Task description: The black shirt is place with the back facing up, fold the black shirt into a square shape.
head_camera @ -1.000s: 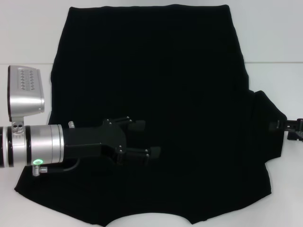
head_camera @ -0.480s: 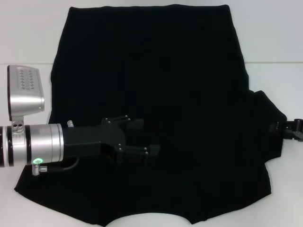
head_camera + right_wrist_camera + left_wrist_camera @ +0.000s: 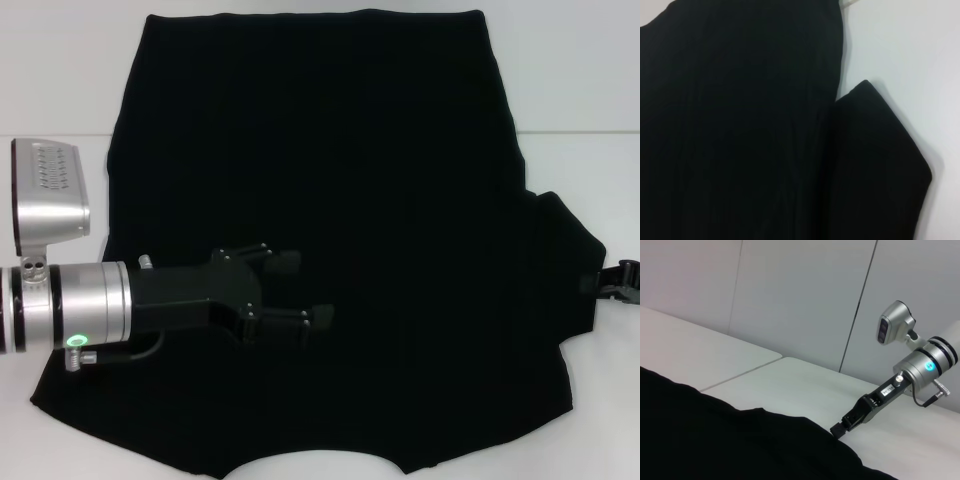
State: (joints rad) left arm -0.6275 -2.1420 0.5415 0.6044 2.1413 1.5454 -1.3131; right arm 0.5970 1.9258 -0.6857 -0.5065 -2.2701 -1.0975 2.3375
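My right gripper is facing a sleeve that lies doubled short beside the black shirt's body, so it should take the sleeve's outer edge [image 3: 597, 257] and pull it out straight before folding.
The black shirt [image 3: 330, 180] lies spread flat on the white table [image 3: 590, 80], plain side up. Its right sleeve [image 3: 565, 270] sticks out to the side. My left gripper [image 3: 306, 288] hovers open over the shirt's lower middle with nothing between its fingers. My right gripper [image 3: 605, 283] sits at the outer edge of the right sleeve, near the head view's right border. The left wrist view shows the shirt [image 3: 715, 440] and, farther off, the right gripper [image 3: 840, 429] at the cloth's edge. The right wrist view looks down on the sleeve [image 3: 875, 165] and the shirt body [image 3: 740, 125].
White table surface [image 3: 900, 60] shows on both sides of the shirt and beyond the sleeve. A seam in the tabletop [image 3: 580, 133] runs across in the upper third of the head view. Grey wall panels [image 3: 800, 295] stand behind the table.
My left arm has drawn back slightly to the left over the shirt. My right gripper has shifted slightly toward the front at the sleeve's edge.
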